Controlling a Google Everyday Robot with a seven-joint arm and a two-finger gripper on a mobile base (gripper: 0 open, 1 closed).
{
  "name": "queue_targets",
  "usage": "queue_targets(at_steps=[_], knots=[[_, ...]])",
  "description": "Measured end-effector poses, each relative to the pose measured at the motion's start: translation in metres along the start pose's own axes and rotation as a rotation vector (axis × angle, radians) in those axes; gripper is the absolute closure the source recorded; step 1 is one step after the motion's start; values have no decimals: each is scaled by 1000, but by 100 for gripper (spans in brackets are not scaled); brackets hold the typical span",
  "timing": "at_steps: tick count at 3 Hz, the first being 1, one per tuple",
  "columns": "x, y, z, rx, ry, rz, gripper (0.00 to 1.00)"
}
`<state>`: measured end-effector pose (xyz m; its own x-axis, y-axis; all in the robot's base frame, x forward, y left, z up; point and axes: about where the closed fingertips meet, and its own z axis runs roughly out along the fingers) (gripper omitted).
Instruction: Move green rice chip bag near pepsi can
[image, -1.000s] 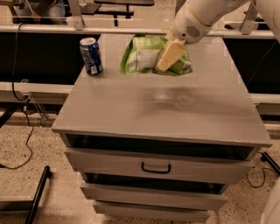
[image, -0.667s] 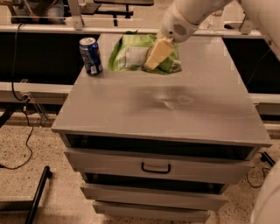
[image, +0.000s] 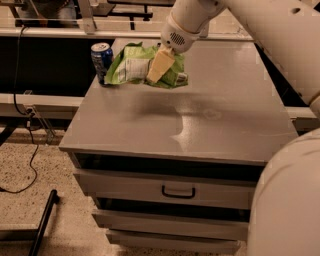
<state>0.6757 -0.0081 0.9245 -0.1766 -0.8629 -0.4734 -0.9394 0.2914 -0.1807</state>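
The robot's gripper needs to release the green rice chip bag on the grey cabinet top beside the pepsi can's foot (image: 138, 83).
The green rice chip bag (image: 131, 69) is a crinkled lime-green bag with a white label panel, at the back left of the grey cabinet top (image: 210, 125). Its left edge is right next to the pepsi can (image: 101, 60), a blue can with a silver top standing upright at the back left corner. My gripper (image: 160, 66) reaches in from the upper right and is shut on the bag's right part, with a tan finger (image: 159, 65) lying across it. I cannot tell whether the bag rests on the top or hangs just above it.
The cabinet has drawers below with a dark handle (image: 178, 192). My white arm (image: 270, 30) crosses the upper right and its body fills the lower right. A rail (image: 45, 31) and cables (image: 30, 130) are at the left.
My gripper has carried the bag to the left across the back of the cabinet top, from the middle to right beside the can.
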Motion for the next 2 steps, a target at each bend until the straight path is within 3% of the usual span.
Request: queue_targets(at_steps=[1,2], knots=[[7,0,36,-25,8,44,100],[-6,3,63,-55,21,37,100]])
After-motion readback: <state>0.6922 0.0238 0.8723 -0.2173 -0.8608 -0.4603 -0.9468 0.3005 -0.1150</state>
